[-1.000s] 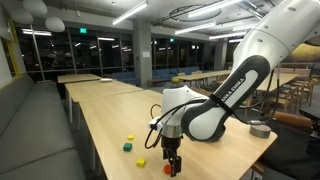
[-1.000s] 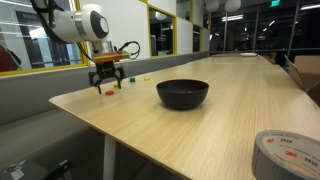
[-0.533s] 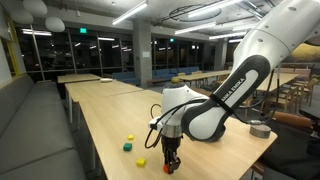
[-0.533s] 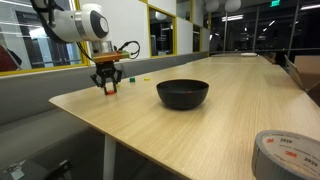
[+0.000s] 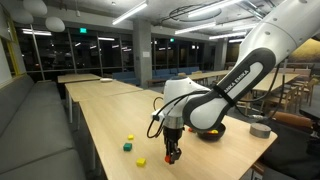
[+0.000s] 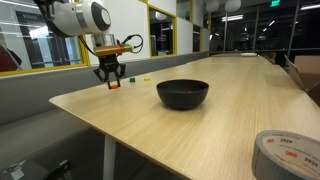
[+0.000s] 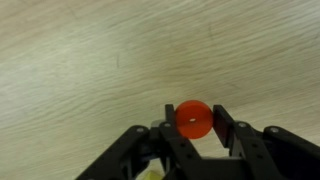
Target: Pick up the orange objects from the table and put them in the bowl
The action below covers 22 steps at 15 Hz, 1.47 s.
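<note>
I should let go of the orange object on top of the pieces inside the black bowl [image 5: 208,129] near the grey tape roll.
In the wrist view an orange object [image 7: 193,120], a small round piece with a hole in its middle, sits clamped between the black fingers of my gripper [image 7: 194,113], above the light wood table [image 7: 90,60]. In both exterior views the gripper [image 5: 172,154] [image 6: 110,74] hangs a little above the table [image 5: 105,120] [image 6: 200,130], shut on that piece. The black bowl [image 6: 183,85] stands apart from the gripper, nearer the table's middle; it also shows behind the arm as a dark bowl [image 5: 212,131].
Two yellow pieces [image 5: 130,137] [image 5: 141,161] and a green block [image 5: 127,147] lie near the gripper. A grey tape roll [image 6: 287,155] [image 5: 259,129] rests by the table's edge. Similar tables and a bench stand behind.
The jaws closed on the orange piece, and the gripper has since risen off the tabletop with it.
</note>
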Available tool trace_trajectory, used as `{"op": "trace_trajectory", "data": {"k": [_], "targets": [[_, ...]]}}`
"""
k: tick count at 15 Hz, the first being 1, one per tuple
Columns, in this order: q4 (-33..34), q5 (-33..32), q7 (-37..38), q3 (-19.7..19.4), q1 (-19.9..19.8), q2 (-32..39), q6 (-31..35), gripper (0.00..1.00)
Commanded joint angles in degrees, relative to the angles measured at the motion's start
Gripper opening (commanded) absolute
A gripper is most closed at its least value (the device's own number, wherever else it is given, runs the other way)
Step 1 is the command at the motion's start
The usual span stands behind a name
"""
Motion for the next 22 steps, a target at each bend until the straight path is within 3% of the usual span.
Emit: {"op": "trace_trajectory", "data": {"k": [1,10,16,22], "targets": [[-2.7,0.8,0.2,-2.3,-2.3,-9.1,-3.5,0.25],[-5.4,0.9,-0.5,-16.0,-9.3,-23.0,-10.4,0.25],[-5.7,2.6,-1.7,-22.9,-12.1,-22.4,-9.9,0.25],[-4.4,5.4,-2.5,-25.2,-12.6,-18.4,-9.9,0.25]]}}
